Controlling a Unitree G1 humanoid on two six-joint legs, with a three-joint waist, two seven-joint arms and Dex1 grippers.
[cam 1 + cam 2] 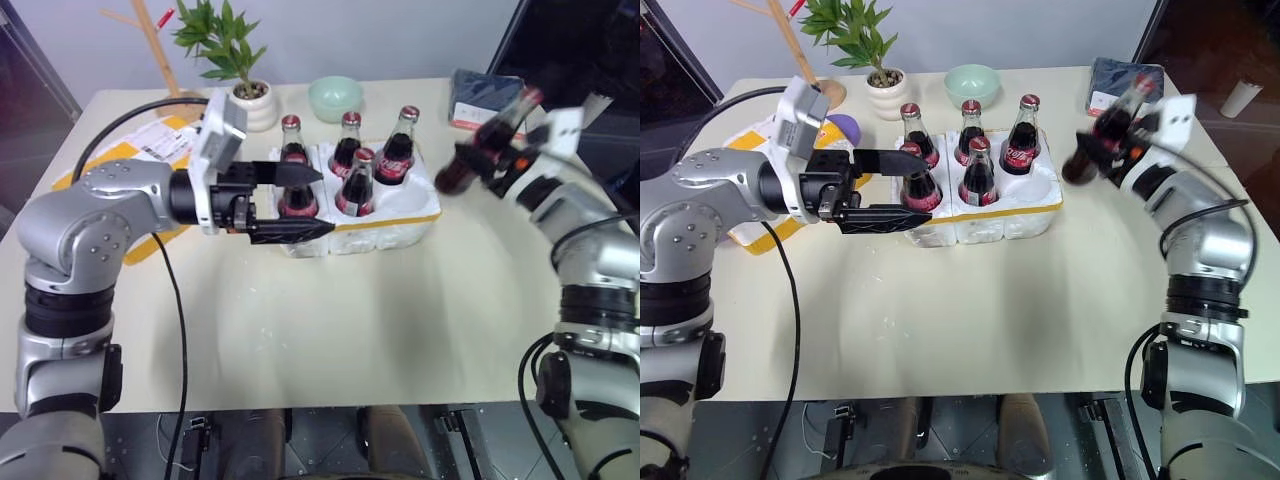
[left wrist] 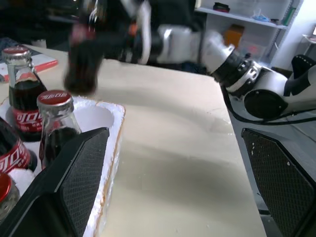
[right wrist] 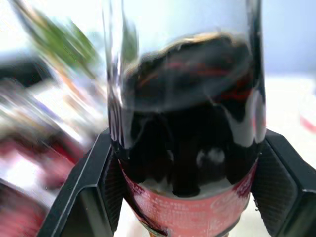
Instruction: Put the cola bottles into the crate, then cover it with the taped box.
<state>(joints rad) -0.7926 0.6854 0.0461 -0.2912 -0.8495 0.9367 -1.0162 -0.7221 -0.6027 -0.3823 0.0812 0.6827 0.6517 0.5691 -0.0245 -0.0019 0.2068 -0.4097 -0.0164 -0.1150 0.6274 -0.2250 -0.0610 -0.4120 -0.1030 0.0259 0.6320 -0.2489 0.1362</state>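
Note:
The cola bottle will go down in the crate's empty front corner slot (image 1: pixel 404 201), where my right gripper will put it.
The crate (image 1: pixel 412 213), a low white foam block, sits mid-table with several cola bottles (image 1: pixel 399 150) upright in its slots. Its front right slot (image 1: pixel 410 197) holds nothing. One more cola bottle (image 1: pixel 468 160) hangs tilted in the air just right of the crate, with my right gripper (image 1: pixel 498 152) shut on its body (image 3: pixel 187 148). My left gripper (image 1: pixel 322 203) is open and points right, level, by the crate's front left corner. Nothing lies between its fingers (image 2: pixel 74 173) in the left wrist view. The taped box (image 1: pixel 150 140) lies at the left behind my left arm.
At the back of the table stand a potted plant (image 1: pixel 245 95) and a pale green bowl (image 1: pixel 335 97). A dark blue packet (image 1: pixel 478 95) lies at the back right, and a white cup (image 1: pixel 1240 97) stands beyond the table's right edge.

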